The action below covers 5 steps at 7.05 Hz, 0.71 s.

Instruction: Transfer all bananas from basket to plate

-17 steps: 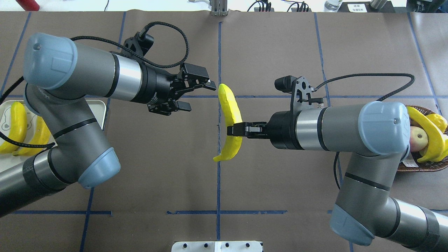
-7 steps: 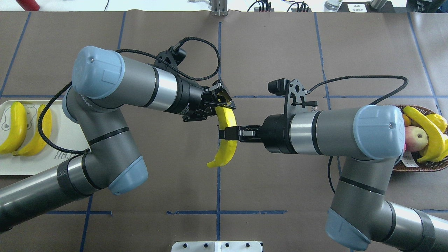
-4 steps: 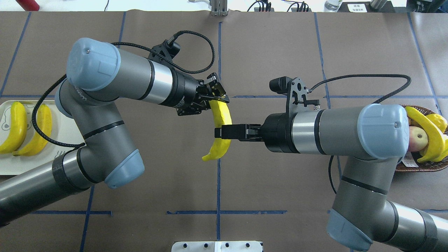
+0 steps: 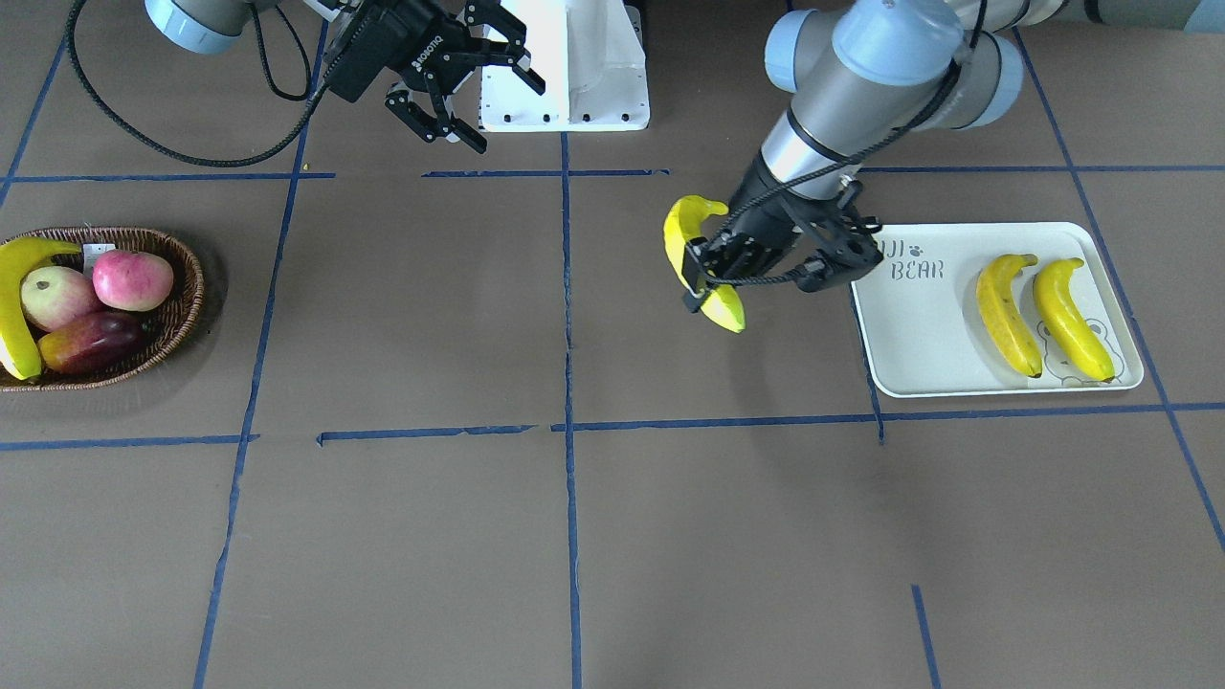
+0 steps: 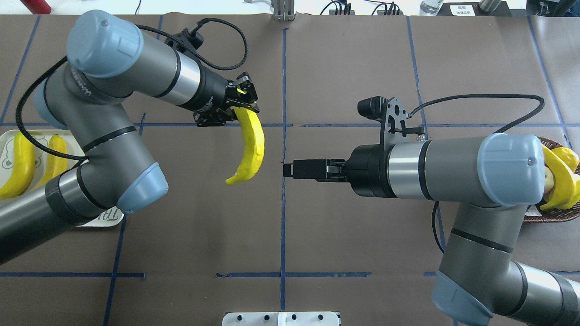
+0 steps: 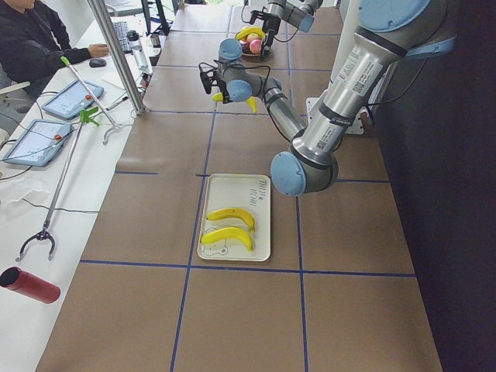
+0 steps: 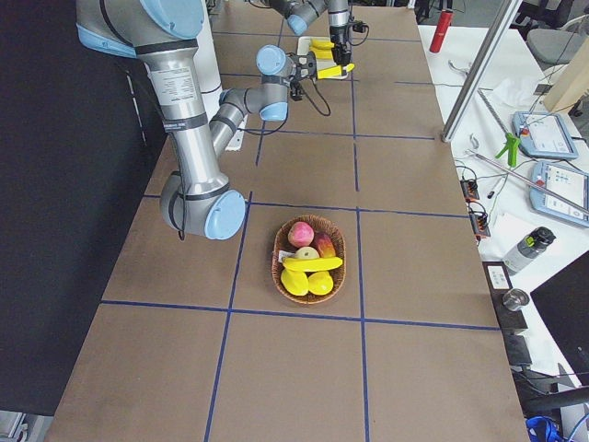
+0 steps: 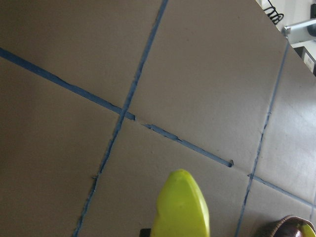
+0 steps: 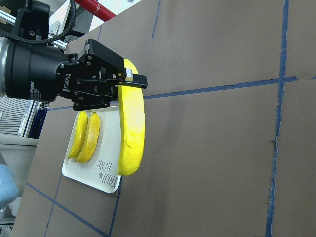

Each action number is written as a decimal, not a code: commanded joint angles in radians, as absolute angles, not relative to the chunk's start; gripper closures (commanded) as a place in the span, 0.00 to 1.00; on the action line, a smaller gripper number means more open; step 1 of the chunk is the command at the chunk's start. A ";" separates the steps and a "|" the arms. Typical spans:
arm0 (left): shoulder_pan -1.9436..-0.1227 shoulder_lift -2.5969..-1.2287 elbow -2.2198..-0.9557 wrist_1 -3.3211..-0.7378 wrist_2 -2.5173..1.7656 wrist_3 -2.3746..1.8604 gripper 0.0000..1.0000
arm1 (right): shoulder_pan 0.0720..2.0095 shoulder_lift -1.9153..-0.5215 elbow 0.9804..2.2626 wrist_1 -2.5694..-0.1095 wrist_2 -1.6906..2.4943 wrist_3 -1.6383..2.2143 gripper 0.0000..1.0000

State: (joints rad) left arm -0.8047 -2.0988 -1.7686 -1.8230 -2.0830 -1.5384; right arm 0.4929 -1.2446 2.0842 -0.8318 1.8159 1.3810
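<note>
Next, my left gripper releases the yellow banana on the white plate (image 4: 967, 308), next to the plate's bananas, toward the basket.
A yellow banana (image 5: 252, 145) hangs over the middle of the table, with my left gripper (image 5: 244, 105) shut on its upper end; the right wrist view shows that grip (image 9: 127, 81) clearly. My right gripper (image 4: 483, 107) stands open and empty, a short way to the right of the banana in the overhead view. Two bananas (image 4: 1005, 301) (image 4: 1072, 306) lie side by side on the white plate (image 4: 914, 325). In the wicker basket (image 4: 187, 287) at the other end lies one more banana (image 4: 14, 316).
The basket also holds two apples (image 4: 134, 277) (image 4: 53, 297) and a dark mango (image 4: 91, 346). A white robot base (image 4: 565, 67) stands at the table's robot side. A person sits at a side desk (image 6: 46, 46) with tablets.
My right gripper has let go of the banana and opened. My left gripper, shut on the banana's top, has carried it away from the right gripper, toward the plate side.
</note>
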 commanded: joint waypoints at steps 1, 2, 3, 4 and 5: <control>-0.883 -1.928 -1.793 -1.707 -2.077 -1.300 1.00 | 0.495 -1.262 2.091 -0.833 1.812 1.382 0.00; -0.911 -1.855 -1.793 -1.707 -2.074 -1.245 1.00 | 0.495 -1.264 2.091 -0.834 1.812 1.384 0.00; -0.911 -1.773 -1.787 -1.710 -2.036 -1.214 1.00 | 0.495 -1.266 2.089 -0.834 1.809 1.384 0.00; -0.908 -1.729 -1.770 -1.715 -2.004 -1.213 1.00 | 0.494 -1.267 2.089 -0.836 1.806 1.384 0.00; -0.905 -1.697 -1.763 -1.717 -2.003 -1.212 1.00 | 0.494 -1.267 2.089 -0.838 1.805 1.384 0.00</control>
State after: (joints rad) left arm -0.9067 -1.7472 -1.7742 -1.7141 -2.0176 -1.2198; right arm 0.4945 -1.2662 2.0894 -0.8359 1.8068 1.3836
